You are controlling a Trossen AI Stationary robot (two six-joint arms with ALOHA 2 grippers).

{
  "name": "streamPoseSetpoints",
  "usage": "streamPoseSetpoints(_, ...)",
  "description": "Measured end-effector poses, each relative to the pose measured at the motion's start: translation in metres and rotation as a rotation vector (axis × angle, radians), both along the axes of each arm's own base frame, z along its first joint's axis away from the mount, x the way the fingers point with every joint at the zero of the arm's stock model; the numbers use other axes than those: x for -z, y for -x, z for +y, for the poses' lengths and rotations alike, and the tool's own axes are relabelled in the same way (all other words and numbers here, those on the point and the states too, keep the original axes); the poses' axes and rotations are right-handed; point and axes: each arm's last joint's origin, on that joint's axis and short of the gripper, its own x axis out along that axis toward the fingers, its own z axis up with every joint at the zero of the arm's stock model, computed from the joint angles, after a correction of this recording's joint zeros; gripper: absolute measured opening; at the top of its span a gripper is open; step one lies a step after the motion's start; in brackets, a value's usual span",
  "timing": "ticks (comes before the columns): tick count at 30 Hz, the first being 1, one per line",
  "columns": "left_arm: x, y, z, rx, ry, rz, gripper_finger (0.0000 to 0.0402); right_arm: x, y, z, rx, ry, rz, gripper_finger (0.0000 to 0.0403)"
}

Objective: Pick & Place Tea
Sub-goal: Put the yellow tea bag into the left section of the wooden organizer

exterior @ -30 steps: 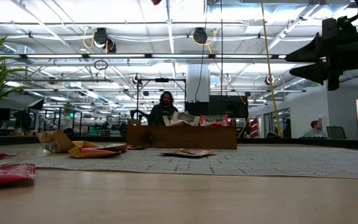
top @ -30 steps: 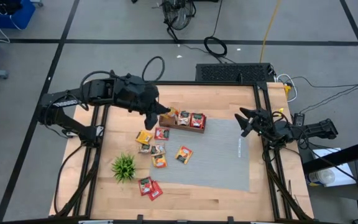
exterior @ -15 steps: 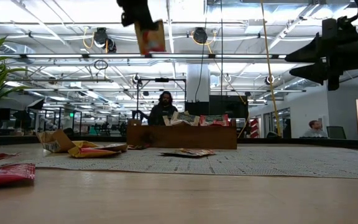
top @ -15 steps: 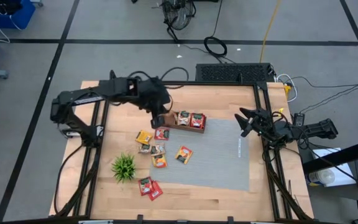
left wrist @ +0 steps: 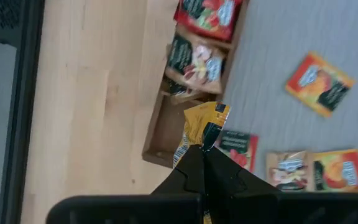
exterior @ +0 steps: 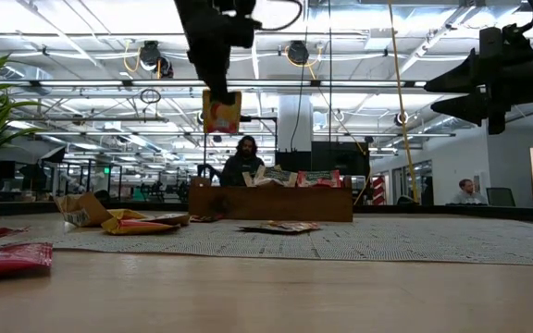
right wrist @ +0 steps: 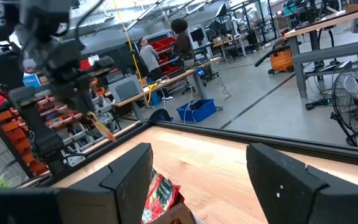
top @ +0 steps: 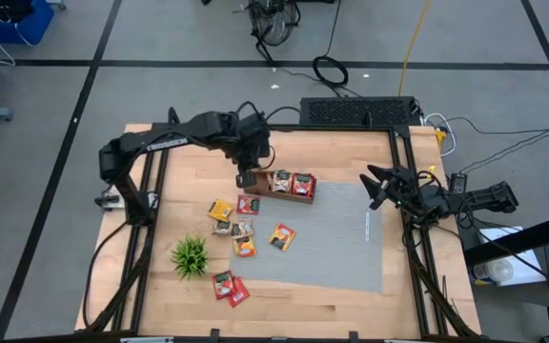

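The robot's left gripper needs to release the yellow tea packet against the long back side of the tray's empty section (top: 263,176) (left wrist: 160,125).
My left gripper (top: 248,175) is shut on a yellow tea packet (left wrist: 202,122) and hangs above the left end of the wooden tray (top: 284,194). In the low view the packet (exterior: 221,111) dangles well above the tray (exterior: 271,203). At least three tea packets (left wrist: 197,59) stand in the tray. Several more packets (top: 244,229) lie flat on the grey mat (top: 332,238) and two red ones (top: 230,287) on the wood. My right gripper (top: 376,187) waits open at the table's right edge. My left gripper pinches the yellow packet by its upper edge (left wrist: 200,140) between its two fingers, which point steeply down from above. The packet hangs below the fingertips (exterior: 213,81), roughly upright, clear of the tray and the table.
A small green plant (top: 190,255) in a white pot stands near the table's left front. The tray's left compartment (left wrist: 166,134) shows bare wood. Black frame rails run along the table's left and right edges. People sit in the room beyond the table.
My left gripper has come down with the yellow packet, which has dropped from above the low view's top edge to hang over the tray's left end. The arm has swung to the right, and the wrist has turned and tipped more steeply downward. It stays shut.
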Motion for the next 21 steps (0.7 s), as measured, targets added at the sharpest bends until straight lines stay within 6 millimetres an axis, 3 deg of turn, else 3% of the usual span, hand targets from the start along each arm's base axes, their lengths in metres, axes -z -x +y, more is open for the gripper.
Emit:
streamPoseSetpoints(15,0.055,-0.025,0.025,0.047,0.054,0.138,0.0000,0.000,0.000,0.000,0.000,0.000,-0.001,0.0242)
streamPoseSetpoints(21,0.061,-0.029,0.026,0.056,0.080,0.122,0.0000,0.000,0.000,0.000,0.000,0.000,-0.001,0.0242)
